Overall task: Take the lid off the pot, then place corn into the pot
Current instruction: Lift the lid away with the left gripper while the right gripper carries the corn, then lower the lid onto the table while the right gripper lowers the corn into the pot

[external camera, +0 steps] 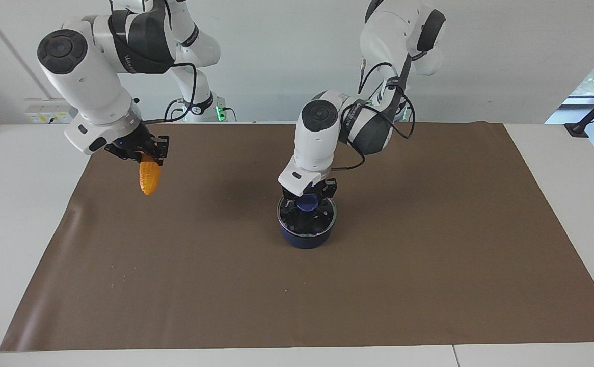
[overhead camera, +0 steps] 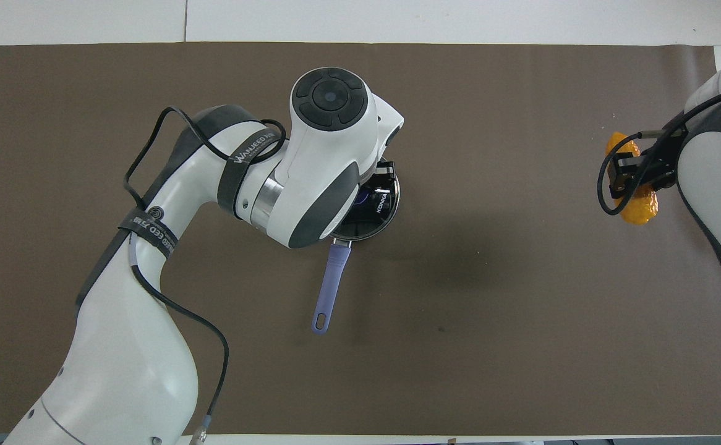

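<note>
My left gripper is to let go of the glass lid on the bare brown mat (overhead camera: 106, 207), well to the left of the pot.
The dark blue pot (external camera: 305, 238) stands on the middle of the brown mat, and its light blue handle (overhead camera: 329, 284) points toward the robots. The glass lid (external camera: 322, 220) lies on the pot, with its blue knob (external camera: 307, 204) up. My left gripper (external camera: 308, 200) is down at the knob, straddling it. In the overhead view the left arm hides most of the lid (overhead camera: 387, 207). My right gripper (external camera: 146, 155) is shut around the middle of the yellow-orange corn (external camera: 150, 179), which hangs above the mat at the right arm's end. The corn (overhead camera: 640, 209) and right gripper (overhead camera: 627, 176) also show in the overhead view.
The brown mat (external camera: 429, 265) covers most of the white table (external camera: 17, 214). A black clamp base (external camera: 577, 130) sits at the table's corner at the left arm's end, near the robots.
</note>
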You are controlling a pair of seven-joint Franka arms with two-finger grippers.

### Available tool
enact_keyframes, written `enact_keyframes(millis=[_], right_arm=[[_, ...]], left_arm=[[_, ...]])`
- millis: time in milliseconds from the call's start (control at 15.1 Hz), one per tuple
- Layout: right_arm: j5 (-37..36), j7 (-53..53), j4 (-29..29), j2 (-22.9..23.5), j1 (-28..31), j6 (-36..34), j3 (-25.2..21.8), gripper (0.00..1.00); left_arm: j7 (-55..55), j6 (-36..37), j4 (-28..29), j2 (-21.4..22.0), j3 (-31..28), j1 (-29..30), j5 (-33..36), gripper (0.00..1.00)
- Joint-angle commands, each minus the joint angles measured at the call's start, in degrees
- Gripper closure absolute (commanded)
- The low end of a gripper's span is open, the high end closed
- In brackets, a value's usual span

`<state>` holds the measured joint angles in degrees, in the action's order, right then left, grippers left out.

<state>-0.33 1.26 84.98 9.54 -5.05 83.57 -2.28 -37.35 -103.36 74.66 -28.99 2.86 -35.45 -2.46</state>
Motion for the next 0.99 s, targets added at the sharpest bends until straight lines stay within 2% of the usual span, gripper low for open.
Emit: enact_keyframes(millis=[0, 132, 198, 264, 331, 463, 529, 661, 860, 926], right_arm=[[1.2, -1.0, -1.4, 0.7, 0.4, -0.4, 0.3, 1.00], [3.5, -0.7, -1.4, 0.7, 0.2, -0.2, 0.3, 1.00], [4.6, -0.6, -1.3, 1.0, 0.0, 1.9, 0.3, 1.00], [5.8, -0.1, 0.4, 0.7, -1.8, 6.8, 0.9, 1.00], [5.7, 1.9, 2.6, 0.8, -5.4, 10.1, 1.1, 1.00], [6.3, 13.2, 2.4, 2.8, -12.0, 15.5, 1.2, 1.00], [6.4, 16.8, 1.9, 4.1, -14.4, 18.1, 1.4, 1.00], [7.7, 19.5, 1.8, 6.9, -18.6, 24.8, 1.4, 1.00], [7.8, 26.0, 1.5, 12.2, -24.7, 30.8, 1.3, 1.00], [7.7, 26.7, 1.6, 14.1, -26.1, 33.3, 1.3, 1.00]], left_arm=[[0.4, 6.3, -0.6, 6.4, -0.6, 3.4, -2.8, 1.00], [2.3, 8.3, -0.4, 10.2, -0.6, 8.1, -2.9, 1.00], [5.1, 9.0, 0.0, 11.4, -0.6, 10.7, -3.2, 1.00], [9.9, 11.3, 0.1, 12.4, -0.6, 14.5, -3.6, 1.00], [14.5, 13.2, 0.0, 12.5, -0.6, 17.9, -3.9, 1.00], [22.6, 14.9, 0.5, 13.1, -0.8, 24.8, -3.8, 1.00], [26.6, 14.2, 2.6, 13.8, -0.8, 28.2, -3.8, 1.00], [35.2, 9.2, 10.6, 16.1, -0.9, 33.6, -3.7, 1.00], [41.2, -4.7, 26.0, 19.7, -1.1, 38.3, -2.7, 1.00], [42.9, -8.2, 28.9, 19.7, -1.2, 39.7, -1.9, 1.00]])
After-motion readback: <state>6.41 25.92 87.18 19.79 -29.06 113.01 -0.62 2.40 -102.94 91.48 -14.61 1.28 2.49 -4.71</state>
